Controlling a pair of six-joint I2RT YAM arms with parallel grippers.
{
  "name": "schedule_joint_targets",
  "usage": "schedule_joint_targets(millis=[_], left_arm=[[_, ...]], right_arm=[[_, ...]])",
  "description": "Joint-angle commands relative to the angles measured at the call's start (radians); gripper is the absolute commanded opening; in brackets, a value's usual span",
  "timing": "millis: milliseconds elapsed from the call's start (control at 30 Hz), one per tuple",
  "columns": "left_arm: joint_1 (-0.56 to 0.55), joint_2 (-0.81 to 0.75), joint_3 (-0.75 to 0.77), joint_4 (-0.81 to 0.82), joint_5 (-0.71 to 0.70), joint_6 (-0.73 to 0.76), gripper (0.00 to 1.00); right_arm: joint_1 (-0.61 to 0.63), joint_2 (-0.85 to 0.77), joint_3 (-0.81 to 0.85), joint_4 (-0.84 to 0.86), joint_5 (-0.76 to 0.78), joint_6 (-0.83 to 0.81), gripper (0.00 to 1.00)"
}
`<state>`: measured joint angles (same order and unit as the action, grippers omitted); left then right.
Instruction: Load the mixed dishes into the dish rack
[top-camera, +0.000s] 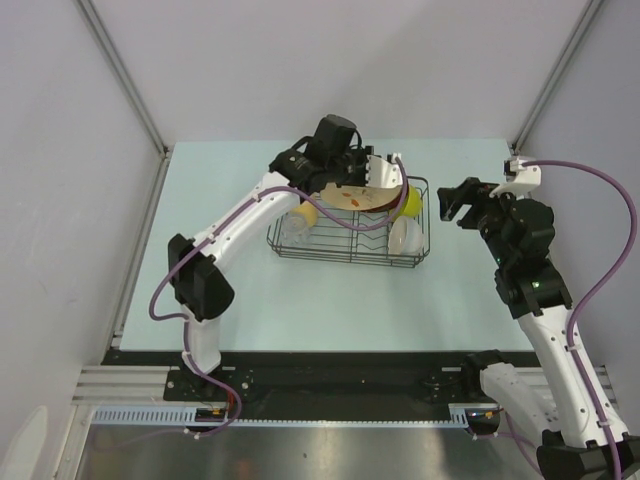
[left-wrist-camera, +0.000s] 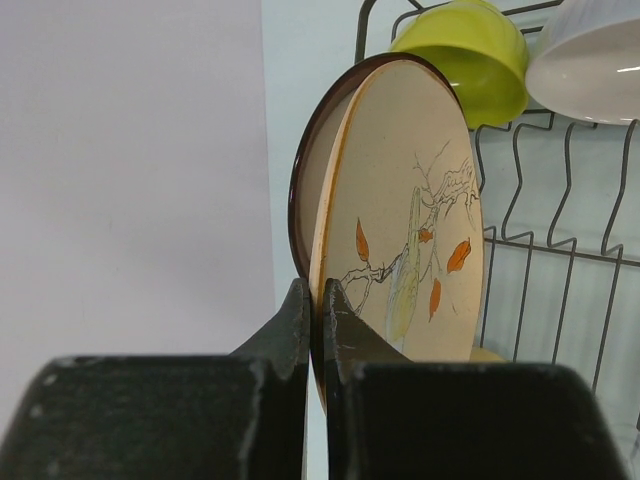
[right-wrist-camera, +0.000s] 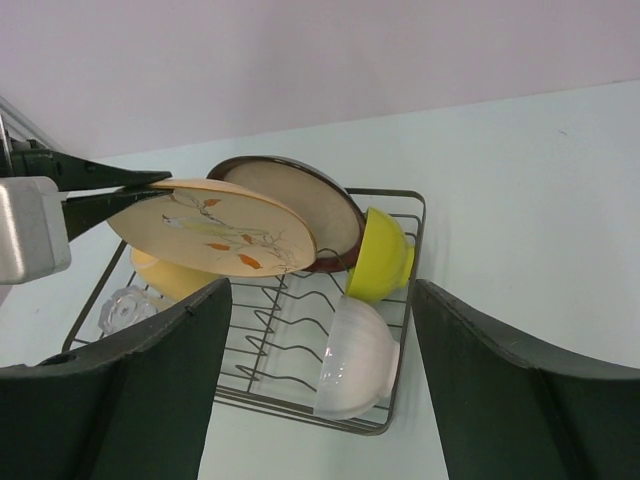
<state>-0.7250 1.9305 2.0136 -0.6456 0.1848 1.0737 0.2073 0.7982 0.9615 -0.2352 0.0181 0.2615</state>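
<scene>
Next, I let the beige floral plate go from my left gripper on its edge in the rack, in front of the dark-red-rimmed dish (top-camera: 366, 211) (left-wrist-camera: 468, 238).
My left gripper (top-camera: 362, 172) (left-wrist-camera: 315, 292) is shut on the rim of the beige floral plate (top-camera: 358, 197) (left-wrist-camera: 410, 230) and holds it on edge over the back of the black wire dish rack (top-camera: 345, 255). The plate is close against the dark-red-rimmed dish (left-wrist-camera: 303, 170) (right-wrist-camera: 300, 195), which stands in the rack. The lime green bowl (top-camera: 410, 200) (right-wrist-camera: 385, 255) and a small pale bowl-shaped dish (top-camera: 405, 235) (right-wrist-camera: 355, 355) lie at the rack's right end. The yellow mug (top-camera: 305, 215) (right-wrist-camera: 165, 275) and clear glass (top-camera: 290, 228) (right-wrist-camera: 120, 310) are at its left end. My right gripper (top-camera: 458, 205) (right-wrist-camera: 322, 290) is open and empty, right of the rack.
The rack's upright wire loops (left-wrist-camera: 520, 200) (right-wrist-camera: 270, 330) stand in its middle with no dish in them. The pale green tabletop (top-camera: 230, 200) lies around the rack. Grey walls and frame posts (top-camera: 120, 70) enclose the table.
</scene>
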Motion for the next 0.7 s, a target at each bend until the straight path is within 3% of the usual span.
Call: schedule_joint_targets(millis=[0, 667], left_arm=[[-0.02, -0.021, 0.051, 0.169, -0.007, 0.065, 0.0], [-0.054, -0.001, 0.027, 0.181, -0.01, 0.101, 0.0]], right_arm=[[-0.008, -0.016, -0.007, 0.014, -0.009, 0.012, 0.77], [-0.022, -0.04, -0.02, -0.012, -0.043, 0.01, 0.75]])
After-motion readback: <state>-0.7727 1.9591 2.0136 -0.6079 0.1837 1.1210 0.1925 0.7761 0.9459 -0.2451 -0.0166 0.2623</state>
